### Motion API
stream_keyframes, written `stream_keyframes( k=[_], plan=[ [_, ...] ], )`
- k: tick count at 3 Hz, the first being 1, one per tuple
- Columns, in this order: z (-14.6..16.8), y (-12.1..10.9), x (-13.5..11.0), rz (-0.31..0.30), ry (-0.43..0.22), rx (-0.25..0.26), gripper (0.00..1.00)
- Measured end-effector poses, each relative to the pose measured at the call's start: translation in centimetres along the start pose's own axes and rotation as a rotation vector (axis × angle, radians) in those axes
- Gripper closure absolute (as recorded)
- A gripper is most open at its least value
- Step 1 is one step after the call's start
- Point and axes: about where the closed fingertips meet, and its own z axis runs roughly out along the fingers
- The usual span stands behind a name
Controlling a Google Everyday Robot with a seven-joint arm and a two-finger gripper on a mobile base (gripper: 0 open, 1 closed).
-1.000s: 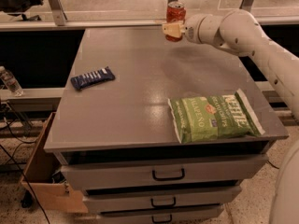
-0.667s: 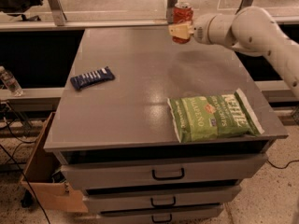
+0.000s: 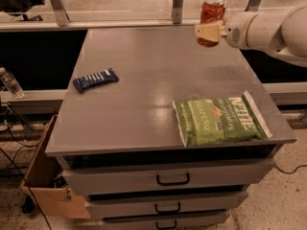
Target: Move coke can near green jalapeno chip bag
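The robot's gripper will release the coke can on the grey table (image 3: 219,92) just behind the far edge of the green jalapeno chip bag.
The coke can (image 3: 211,13) is a small red can with a silver top, held upright above the far right part of the grey table (image 3: 144,80). My gripper (image 3: 209,31) is shut on the can, with a cream-coloured finger (image 3: 207,30) across its lower front; the white arm comes in from the right. The green jalapeno chip bag (image 3: 219,120) lies flat at the table's front right corner, well in front of the can.
A small dark blue wrapped bar (image 3: 95,79) lies at the table's left side. Drawers (image 3: 172,178) stack below the tabletop. A cardboard box (image 3: 45,176) and a plastic bottle (image 3: 10,83) are at the left. A rail runs behind the table.
The gripper, with the can in it, has moved to the right along the table's far edge and a little higher. The bag and the blue bar have not moved.
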Motion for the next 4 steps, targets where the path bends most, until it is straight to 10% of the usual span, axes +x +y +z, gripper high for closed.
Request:
stream_keyframes(
  k=[4],
  plan=[
    [-8.6, 2.3, 8.2, 0.087, 0.065, -0.102, 1.0]
  ],
)
